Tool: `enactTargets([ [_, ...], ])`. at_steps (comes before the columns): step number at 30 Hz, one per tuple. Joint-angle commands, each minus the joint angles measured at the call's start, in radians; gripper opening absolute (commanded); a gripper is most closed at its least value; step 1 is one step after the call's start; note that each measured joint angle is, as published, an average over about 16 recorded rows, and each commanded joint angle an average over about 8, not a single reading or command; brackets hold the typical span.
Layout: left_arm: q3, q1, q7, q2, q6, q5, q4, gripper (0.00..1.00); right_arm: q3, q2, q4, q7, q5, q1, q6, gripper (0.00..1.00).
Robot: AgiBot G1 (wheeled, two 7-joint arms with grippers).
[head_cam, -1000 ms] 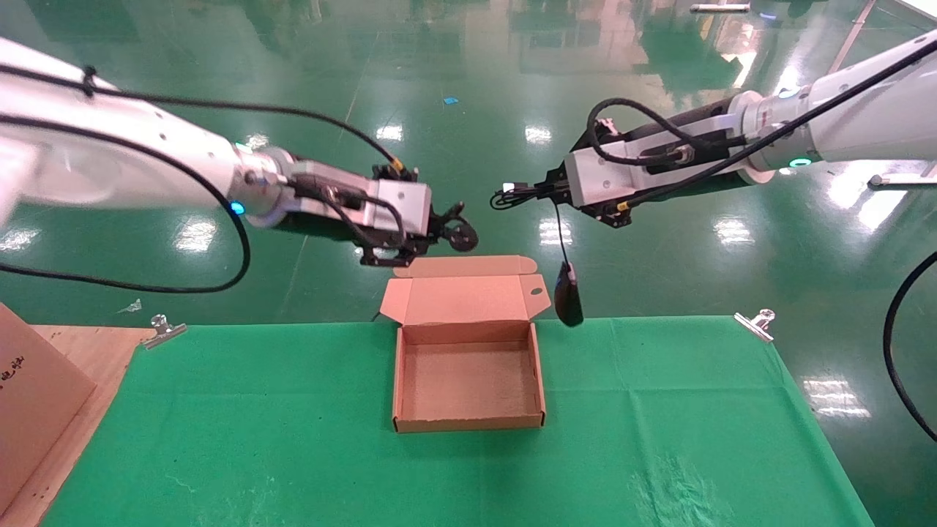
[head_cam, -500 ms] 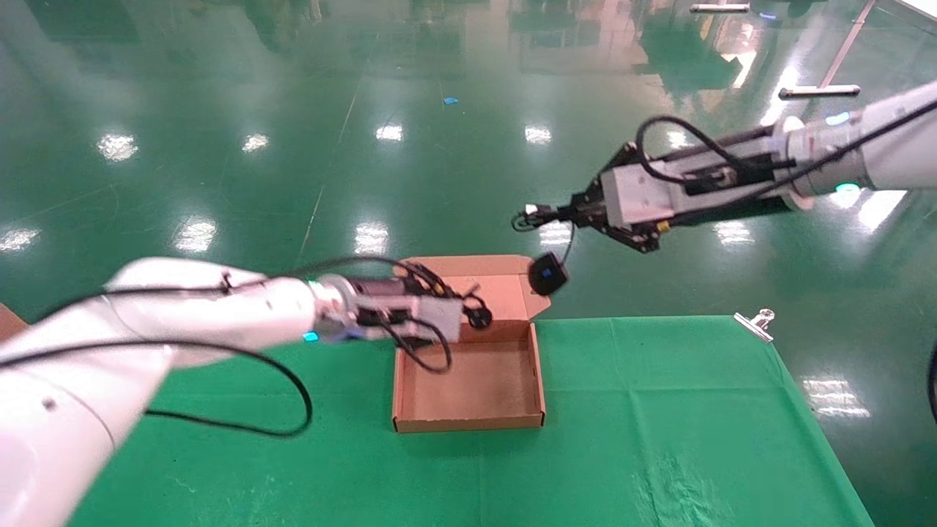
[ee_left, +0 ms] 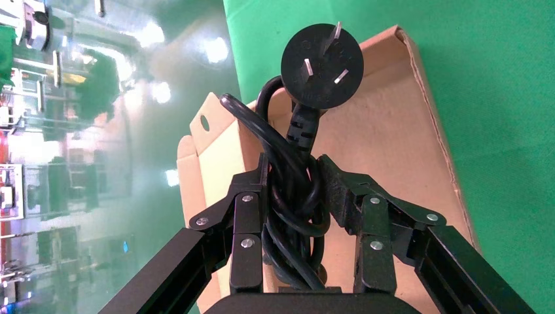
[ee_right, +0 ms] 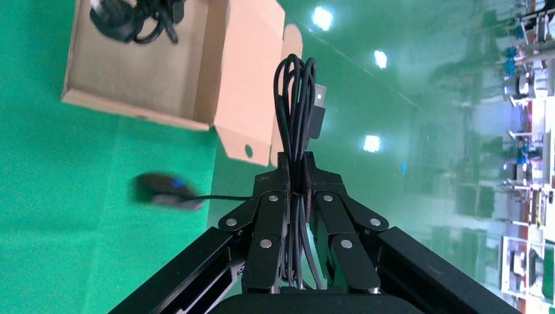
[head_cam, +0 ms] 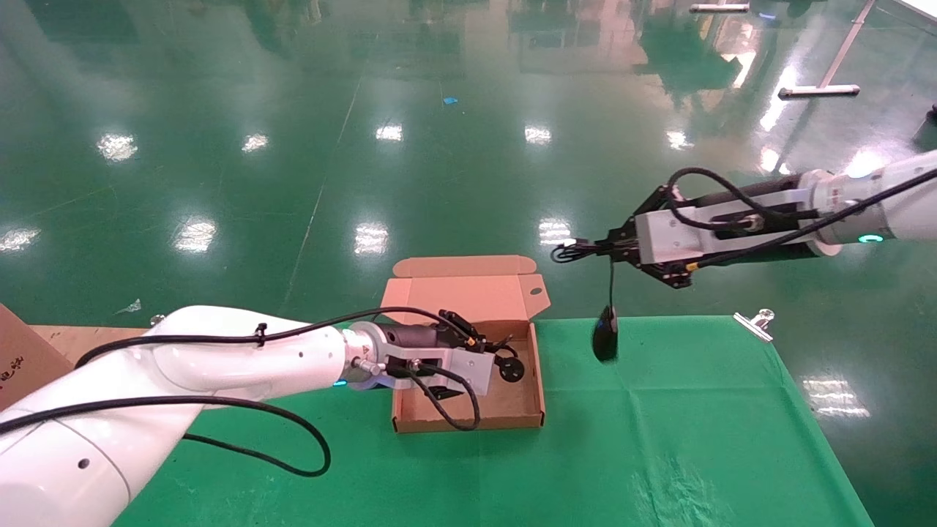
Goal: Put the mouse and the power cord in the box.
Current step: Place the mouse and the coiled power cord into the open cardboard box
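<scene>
My right gripper has the black mouse, now hanging by its cable over the table near the far edge. Next, I set it down inside the brown box, along its far side [head_cam: 493,345] [ee_right: 188,55] below the lid flap.
The brown box [head_cam: 468,296] stands open on the green cloth, lid flap up at its far side. My left gripper [head_cam: 496,356] reaches in over the box floor [ee_left: 386,131] and is shut on the coiled black power cord [ee_left: 294,190]. Its round three-pin plug [ee_left: 321,64] sticks out past the fingertips. My right gripper [head_cam: 594,250] hovers to the right of the box, above the table near its far edge, and is shut [ee_right: 296,163] on the mouse's bundled thin cable [ee_right: 294,98]. The black mouse [head_cam: 605,335] dangles below on that cable, just right of the box [ee_right: 131,72], and looks blurred in the right wrist view [ee_right: 163,190].
A green cloth [head_cam: 659,439] covers the table, held by a metal clip [head_cam: 754,324] at the far right corner. A cardboard piece [head_cam: 22,359] on a wooden board lies at the left edge. Shiny green floor lies beyond.
My left arm has come down from behind the box into it, carrying the power cord. My right arm has moved right and lower, and the mouse has swung beneath it.
</scene>
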Motion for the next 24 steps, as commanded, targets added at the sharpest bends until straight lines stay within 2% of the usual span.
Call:
enactTargets([
  [1,0.015,0.005,0.000,-0.001,-0.016,-0.017,-0.007,1.00,0.000,0.006,0.001,-0.004,0.001,-0.005,0.006,0.00],
  [9,0.071,-0.004,0.000,-0.001,-0.036,-0.069,-0.006,1.00,0.003,0.003,0.002,-0.007,0.004,-0.025,0.026,0.00],
  [16,0.114,-0.011,0.002,-0.001,-0.049,-0.111,-0.004,1.00,0.002,-0.016,0.007,-0.002,0.004,-0.022,-0.003,0.00],
  [24,0.103,-0.024,0.016,-0.004,-0.115,-0.209,0.031,1.00,0.003,-0.077,0.015,0.017,0.004,-0.013,-0.016,0.00],
])
